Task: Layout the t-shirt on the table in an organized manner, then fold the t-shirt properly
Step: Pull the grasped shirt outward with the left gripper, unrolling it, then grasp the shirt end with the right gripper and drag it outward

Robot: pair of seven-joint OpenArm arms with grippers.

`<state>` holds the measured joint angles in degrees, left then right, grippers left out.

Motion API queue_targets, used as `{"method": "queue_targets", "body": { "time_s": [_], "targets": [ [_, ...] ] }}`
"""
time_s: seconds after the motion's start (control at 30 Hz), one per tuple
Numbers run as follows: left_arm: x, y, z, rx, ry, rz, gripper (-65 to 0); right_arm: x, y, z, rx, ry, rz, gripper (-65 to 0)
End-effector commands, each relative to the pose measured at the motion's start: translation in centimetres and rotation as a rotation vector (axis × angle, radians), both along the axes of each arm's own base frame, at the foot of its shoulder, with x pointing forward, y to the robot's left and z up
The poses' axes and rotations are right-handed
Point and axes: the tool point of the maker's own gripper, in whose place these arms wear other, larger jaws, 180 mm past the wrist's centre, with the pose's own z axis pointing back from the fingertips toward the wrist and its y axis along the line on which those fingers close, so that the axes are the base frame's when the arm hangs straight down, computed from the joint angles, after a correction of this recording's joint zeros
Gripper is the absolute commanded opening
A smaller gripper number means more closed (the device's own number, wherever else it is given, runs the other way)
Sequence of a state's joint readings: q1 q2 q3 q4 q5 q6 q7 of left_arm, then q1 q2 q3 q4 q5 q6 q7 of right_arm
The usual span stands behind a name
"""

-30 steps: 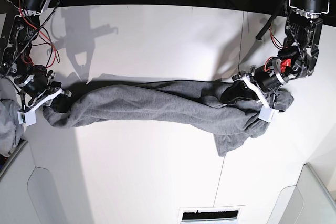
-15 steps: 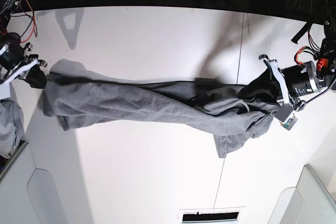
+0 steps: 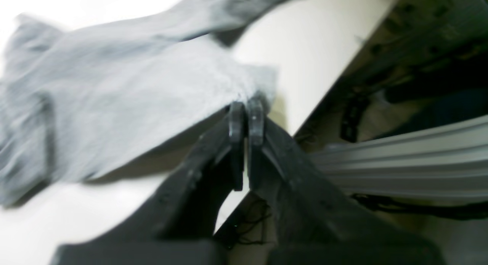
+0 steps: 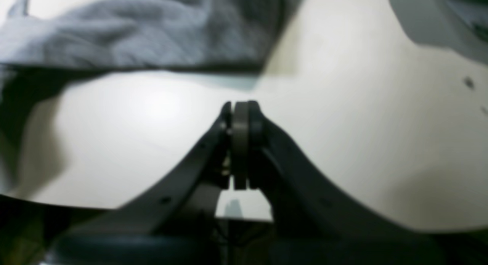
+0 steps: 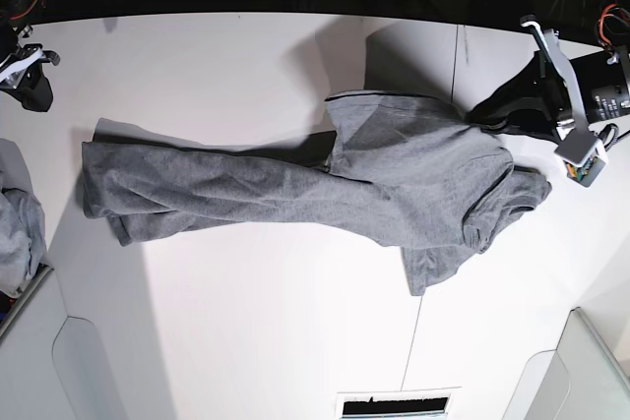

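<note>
The robot's left gripper will release the t-shirt's corner on the bare white table (image 5: pixel 506 50) near the table edge closest to the robot. The corner now hangs lifted over its shadow.
The charcoal-grey t-shirt (image 5: pixel 295 189) lies stretched across the white table (image 5: pixel 246 322), twisted and bunched, its right part pulled up toward the far edge. At the right, my left gripper (image 5: pixel 474 117) is shut on the shirt's edge. The left wrist view shows the left gripper (image 3: pixel 246 105) pinching a corner of the cloth (image 3: pixel 133 93), which hangs lifted over its shadow. My right gripper (image 5: pixel 35 93) is at the back left corner, apart from the shirt. In the right wrist view the right gripper (image 4: pixel 240 106) is shut on nothing, with the shirt (image 4: pixel 152 32) beyond it.
A lighter grey garment heap (image 5: pixel 15 223) lies at the left edge. White bins stand at the front left (image 5: pixel 98 371) and front right (image 5: pixel 591 371). A thin seam (image 5: pixel 455 56) crosses the table. The far table edge (image 3: pixel 328 89) drops off beside the left gripper, a metal rail (image 3: pixel 400 162) beyond.
My left gripper has drawn the shirt's right part toward the far edge, spreading it. My right gripper has let go of the left end and moved off to the back left corner.
</note>
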<state>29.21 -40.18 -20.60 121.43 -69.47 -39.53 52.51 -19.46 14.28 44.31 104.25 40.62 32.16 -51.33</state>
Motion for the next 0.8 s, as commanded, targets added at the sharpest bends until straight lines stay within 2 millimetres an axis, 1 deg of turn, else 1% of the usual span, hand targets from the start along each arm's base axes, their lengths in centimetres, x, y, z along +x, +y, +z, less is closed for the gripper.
{"method": "queue_targets", "body": {
  "time_s": [0.0,0.07,0.13,0.2,0.23,0.27,0.3,0.4,0.5,0.67,0.77],
  "targets": [
    [0.2,0.3,1.2,-0.011,-0.035,0.001,-65.0,0.9,-0.4,1.4,-0.015,-0.056,0.007,-65.0],
    [0.2,1.3,1.4,0.005,-0.041,0.029,-65.0,1.1,-0.9,1.3,-0.038,-0.068,-0.006,-65.0],
    [0.3,1.8,1.5,0.013,-0.045,0.043,-65.0,1.7,-1.5,1.2,-0.043,-0.097,-0.032,-64.6],
    [0.3,2.0,1.5,0.014,-0.045,0.051,-65.0,2.4,-2.2,0.7,-0.024,-0.116,-0.073,-52.6],
    [0.3,2.1,1.3,0.021,-0.043,0.053,-65.0,2.6,-2.5,0.1,-0.005,-0.108,-0.091,-47.2],
    [0.3,2.3,1.2,0.034,-0.041,0.054,-65.0,2.8,-2.7,-0.5,0.015,-0.101,-0.106,-43.3],
    [0.4,2.5,1.0,0.049,-0.042,0.057,-65.0,3.0,-2.8,-1.2,0.038,-0.095,-0.118,-41.1],
    [0.6,3.0,1.1,0.071,-0.053,0.07,-65.0,3.9,-2.5,-3.3,0.105,-0.063,-0.14,-40.6],
    [1.0,4.2,1.7,0.1,-0.071,0.099,-65.0,4.9,-2.1,-4.9,0.143,-0.045,-0.149,-40.6],
    [1.6,6.6,3.1,0.14,-0.117,0.163,-65.0,6.9,-2.2,-6.3,0.126,-0.042,-0.14,-40.6],
    [1.4,6.8,3.0,0.116,-0.102,0.176,-65.0,8.2,-1.1,-7.4,0.127,-0.012,-0.099,-40.6]
  ]
}}
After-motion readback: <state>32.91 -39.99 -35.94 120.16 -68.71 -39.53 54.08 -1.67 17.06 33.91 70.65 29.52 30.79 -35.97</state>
